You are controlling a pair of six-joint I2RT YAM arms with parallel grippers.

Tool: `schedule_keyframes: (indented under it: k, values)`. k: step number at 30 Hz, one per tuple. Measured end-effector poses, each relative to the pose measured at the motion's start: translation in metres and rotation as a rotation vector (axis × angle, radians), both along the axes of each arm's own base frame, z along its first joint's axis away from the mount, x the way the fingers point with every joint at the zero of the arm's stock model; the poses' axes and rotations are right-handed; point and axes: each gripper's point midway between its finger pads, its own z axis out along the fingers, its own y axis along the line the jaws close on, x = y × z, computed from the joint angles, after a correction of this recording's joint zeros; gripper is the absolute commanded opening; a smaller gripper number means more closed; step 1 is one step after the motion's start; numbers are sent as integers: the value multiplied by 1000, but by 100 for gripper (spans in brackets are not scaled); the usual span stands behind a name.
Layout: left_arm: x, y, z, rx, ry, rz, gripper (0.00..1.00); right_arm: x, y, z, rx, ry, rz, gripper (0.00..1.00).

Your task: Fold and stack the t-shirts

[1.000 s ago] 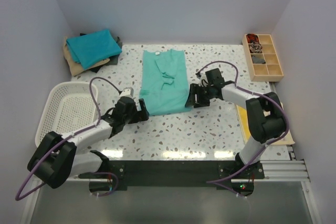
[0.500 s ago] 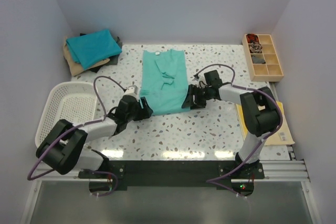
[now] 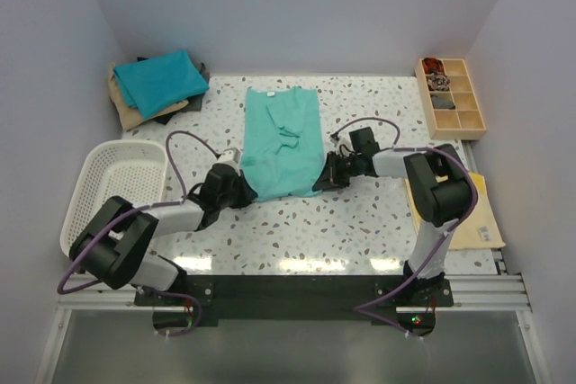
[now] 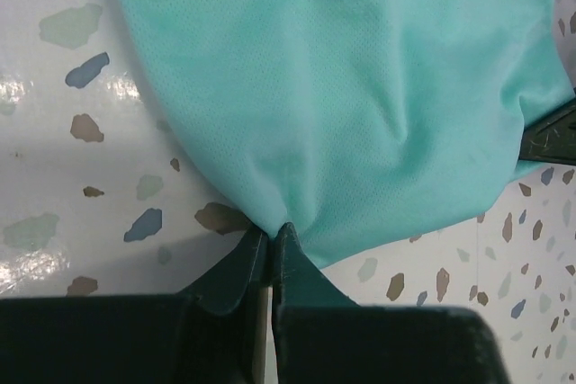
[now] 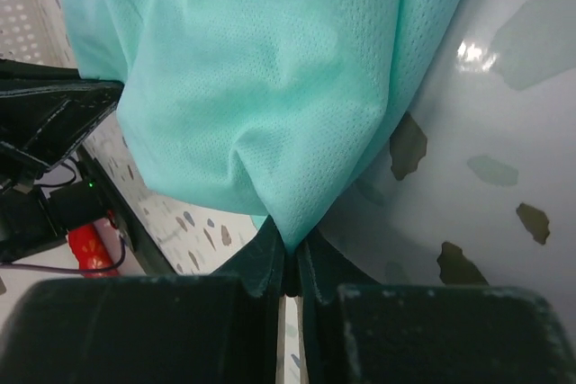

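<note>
My left gripper has a corner of the folded near edge of the sea-green t-shirt [image 3: 267, 118]. It will let go of it farther out, just below the white collar tag.
A light sea-green t-shirt [image 3: 282, 139] lies lengthwise in the middle of the table, sleeves folded in. My left gripper [image 3: 244, 188] is shut on its near left hem corner, and the left wrist view shows the cloth [image 4: 342, 105] bunching into the closed jaws of the left gripper [image 4: 273, 233]. My right gripper [image 3: 322, 180] is shut on the near right hem corner; the cloth [image 5: 261, 87] gathers to a point between the jaws of the right gripper [image 5: 290, 254]. A stack of folded t-shirts [image 3: 160, 81], teal-blue on top of tan and dark ones, sits at the back left.
A white mesh basket [image 3: 115, 191] stands at the left edge, beside the left arm. A wooden compartment tray [image 3: 452, 97] holds small items at the back right. Flat yellow and tan sheets [image 3: 470, 213] lie at the right edge, under the right arm.
Both grippers slid inward onto the shirt's near hem corners and closed on the cloth. The shirt's near edge now puckers slightly at both corners.
</note>
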Motion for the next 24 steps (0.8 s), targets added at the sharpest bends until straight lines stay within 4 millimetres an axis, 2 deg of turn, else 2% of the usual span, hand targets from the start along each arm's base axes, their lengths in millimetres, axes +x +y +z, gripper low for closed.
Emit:
schedule_keyframes:
  k: [5, 11, 17, 20, 24]
  values:
    - [-18, 2, 7, 1, 18, -25, 0, -20, -8, 2, -17, 7, -3, 0]
    - [-65, -16, 20, -3, 41, -136, 0, -71, -23, 9, -60, 26, 10, 1]
    - [-109, -27, 26, -19, 96, -213, 0, -122, -24, 29, -77, -10, 58, 4]
    - [-121, -24, 29, -9, 109, -211, 0, -133, -25, 48, -61, -57, 62, 5]
    - [-114, -16, 34, 40, 95, -165, 0, -124, -27, 72, -64, -142, 34, 5]
